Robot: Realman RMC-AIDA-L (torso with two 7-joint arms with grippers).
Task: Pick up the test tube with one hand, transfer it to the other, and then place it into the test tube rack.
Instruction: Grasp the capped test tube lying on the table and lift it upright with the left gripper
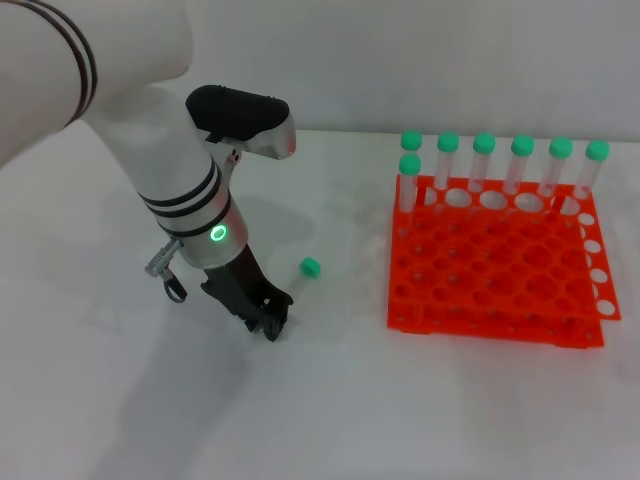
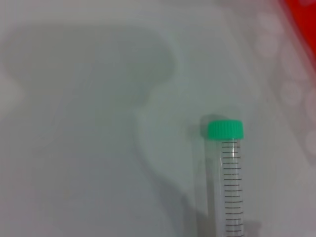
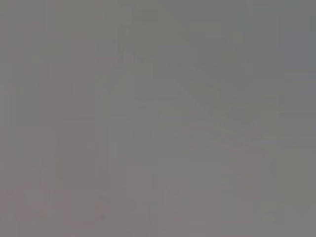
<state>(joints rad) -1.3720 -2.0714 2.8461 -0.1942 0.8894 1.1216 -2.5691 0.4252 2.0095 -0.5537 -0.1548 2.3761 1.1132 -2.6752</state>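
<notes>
The robot's right gripper will close on the test tube [image 1: 303,279] just below its green cap, because the left gripper takes the tube's bottom end.
The test tube [image 1: 300,282] lies flat on the white table, its green cap [image 1: 310,267] pointing away from my left gripper [image 1: 272,325]. That black gripper, on the white and silver arm with the green light, is down at the table at the tube's bottom end. The left wrist view shows the tube [image 2: 231,187] lying on the table with its cap [image 2: 225,129] farthest from the camera. The orange-red test tube rack [image 1: 495,290] stands to the right. My right gripper is out of view, and the right wrist view shows only plain grey.
Several green-capped tubes [image 1: 484,160] stand upright in the rack's back row, and one more [image 1: 409,180] stands at its back left corner. A corner of the rack [image 2: 302,15] shows in the left wrist view. The white table [image 1: 120,400] stretches in front and to the left.
</notes>
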